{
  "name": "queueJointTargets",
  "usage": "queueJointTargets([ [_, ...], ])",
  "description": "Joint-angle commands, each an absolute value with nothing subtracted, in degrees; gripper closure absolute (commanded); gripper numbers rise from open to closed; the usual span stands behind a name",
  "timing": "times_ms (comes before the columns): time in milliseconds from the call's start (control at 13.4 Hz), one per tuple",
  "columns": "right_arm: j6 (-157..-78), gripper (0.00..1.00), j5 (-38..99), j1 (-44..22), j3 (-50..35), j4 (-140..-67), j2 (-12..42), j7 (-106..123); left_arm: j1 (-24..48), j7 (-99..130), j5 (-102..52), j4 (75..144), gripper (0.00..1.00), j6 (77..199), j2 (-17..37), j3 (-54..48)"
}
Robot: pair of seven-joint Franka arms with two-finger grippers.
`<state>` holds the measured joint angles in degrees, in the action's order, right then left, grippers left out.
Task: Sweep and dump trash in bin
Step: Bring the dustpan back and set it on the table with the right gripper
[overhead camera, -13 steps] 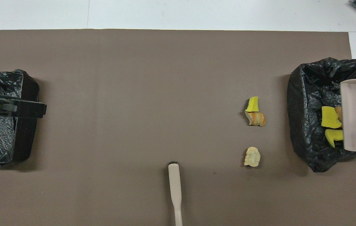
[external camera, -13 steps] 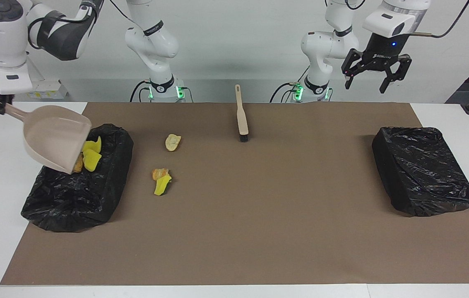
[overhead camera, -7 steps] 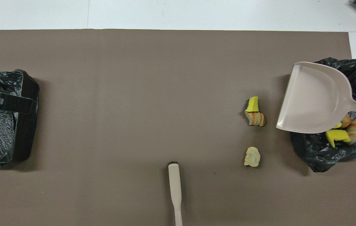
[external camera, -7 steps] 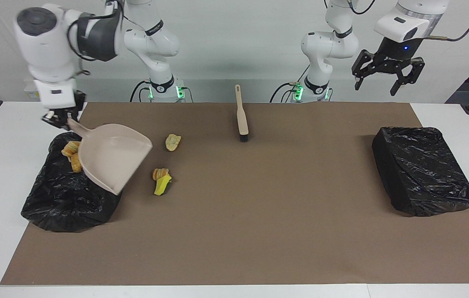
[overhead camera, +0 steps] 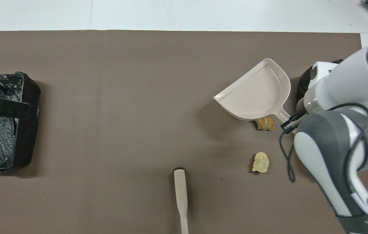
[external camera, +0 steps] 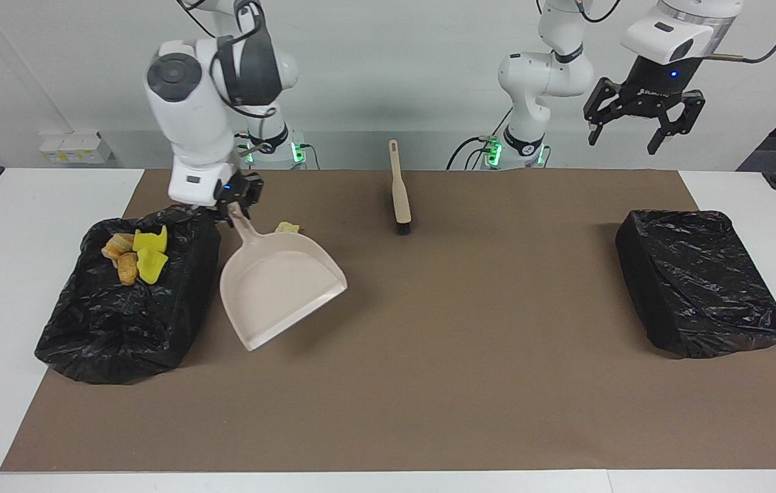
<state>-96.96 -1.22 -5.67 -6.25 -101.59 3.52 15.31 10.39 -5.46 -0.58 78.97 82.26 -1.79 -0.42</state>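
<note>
The beige dustpan, now tilted above the mat beside the black bin, will go down from my right gripper onto the open brown mat straight [overhead camera: 186, 92] beyond the beige brush.
My right gripper [external camera: 237, 205] is shut on the handle of the beige dustpan [external camera: 281, 287]. It holds the empty pan tilted above the mat beside the black bin [external camera: 120, 322] at the right arm's end. Several yellow and orange trash chunks [external camera: 134, 255] lie in that bin. The pan [overhead camera: 258, 92] covers a yellow chunk, and an orange chunk [overhead camera: 265, 123] peeks out at its edge. A pale chunk [overhead camera: 260, 162] lies on the mat nearer to the robots. My left gripper [external camera: 644, 120] is open and empty, raised over the second bin.
A beige brush [external camera: 399, 188] lies on the brown mat [external camera: 429, 356] near the robots, at the table's middle. A second black bin [external camera: 696, 281] sits at the left arm's end. The right arm hides most of the first bin in the overhead view.
My right gripper swung the emptied dustpan from over the bin toward the table's middle, to over the loose orange and yellow chunks. The left gripper has barely moved.
</note>
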Motion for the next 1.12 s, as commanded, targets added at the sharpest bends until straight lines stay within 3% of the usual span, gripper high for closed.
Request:
queueJointTargets([
  [0, -101.1, 1.00, 1.8, -9.8, -6.1, -101.3, 6.1, 0.8, 9.8, -6.1, 0.4, 79.9, 0.00, 80.9, -3.3, -0.6],
  [299, -108.5, 1.00, 8.0, -14.9, -6.2, -100.6, 10.2, -14.8, 9.8, -6.0, 0.2, 80.0, 0.00, 80.9, -3.4, -0.6],
  [897, -120.9, 1.00, 8.5, -24.9, -6.2, -91.9, 25.8, -34.3, 9.7, -5.9, 0.2, 80.2, 0.00, 80.7, -3.5, -0.6],
  [972, -120.8, 0.86, 8.7, -25.0, -6.2, -92.0, 25.8, -34.1, 9.7, -5.8, 0.2, 80.2, 0.00, 80.3, -3.8, -0.6],
  [1046, -120.7, 0.01, 8.5, -24.9, -6.2, -93.2, 25.6, -33.2, 9.7, -5.7, 0.1, 80.4, 0.00, 80.4, -3.8, -0.6],
])
